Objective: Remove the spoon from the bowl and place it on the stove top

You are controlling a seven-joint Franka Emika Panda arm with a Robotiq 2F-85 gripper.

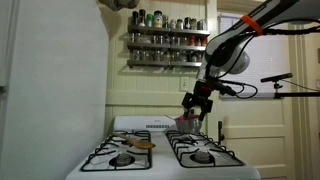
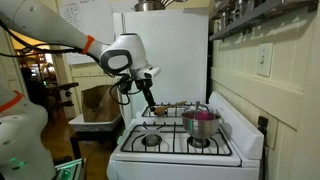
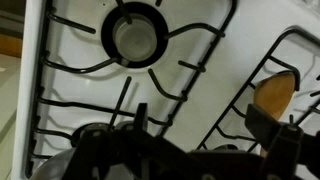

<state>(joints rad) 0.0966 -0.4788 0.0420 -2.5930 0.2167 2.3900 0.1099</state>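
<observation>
I will next move my gripper to the spoon's handle [image 1: 170, 117], where it pokes out past the bowl's rim toward the tan round object, and close it there.
The white stove top [image 1: 160, 158] carries black grates. The bowl [image 1: 186, 122], small and silvery with a pinkish tint, stands on a rear burner; an exterior view shows the bowl [image 2: 200, 124] beside the back panel. The spoon rests in the bowl, with its handle sticking out past the rim. My gripper [image 1: 198, 108] hangs open above the grates, apart from the bowl, with nothing between its fingers. In the wrist view the gripper [image 3: 205, 125] frames bare white stove top [image 3: 190, 45] and grate bars.
A second, wooden spoon lies on the other rear burner, and shows at the right of the wrist view [image 3: 275, 92]. A spice rack [image 1: 167, 40] hangs on the wall behind. A tall white refrigerator [image 1: 50, 90] flanks the stove. A brown paper bag [image 2: 100, 103] sits beyond in a white plastic tray.
</observation>
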